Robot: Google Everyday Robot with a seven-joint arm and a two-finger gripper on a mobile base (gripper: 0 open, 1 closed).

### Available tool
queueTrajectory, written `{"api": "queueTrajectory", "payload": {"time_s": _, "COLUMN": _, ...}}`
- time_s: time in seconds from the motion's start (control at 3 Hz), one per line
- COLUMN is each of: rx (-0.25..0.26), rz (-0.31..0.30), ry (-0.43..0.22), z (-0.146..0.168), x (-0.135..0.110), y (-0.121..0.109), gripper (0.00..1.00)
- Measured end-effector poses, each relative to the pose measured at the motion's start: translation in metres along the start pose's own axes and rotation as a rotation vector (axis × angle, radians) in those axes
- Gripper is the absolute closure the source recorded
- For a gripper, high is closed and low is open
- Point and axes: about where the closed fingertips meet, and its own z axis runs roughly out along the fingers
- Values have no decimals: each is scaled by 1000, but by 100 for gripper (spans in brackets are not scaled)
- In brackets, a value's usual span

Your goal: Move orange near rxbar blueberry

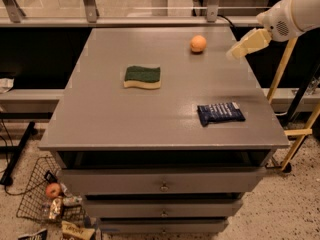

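Note:
I should next move my gripper to the orange near the far edge of the table and close it around the orange's sides [199,44].
The orange [198,43] sits on the grey table top [150,114] near its far right corner. The rxbar blueberry [220,113], a dark navy wrapper with white lettering, lies flat near the front right of the table. My gripper [238,51] hangs in the air at the table's right edge, to the right of the orange and apart from it, on a white arm [290,16] that comes in from the upper right. It holds nothing.
A green and yellow sponge [143,77] lies left of centre on the table. Drawers are below the top. A wire basket [42,196] with a reddish apple [52,190] and wrappers stands on the floor at lower left. Yellow stand legs [280,69] rise at the right.

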Motion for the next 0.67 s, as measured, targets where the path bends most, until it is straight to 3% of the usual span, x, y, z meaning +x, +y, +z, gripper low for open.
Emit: {"api": "queueTrajectory", "payload": {"time_s": 0.67, "rx": 90, "rz": 172, "ry": -113, "z": 89, "x": -30, "y": -10, "gripper": 0}}
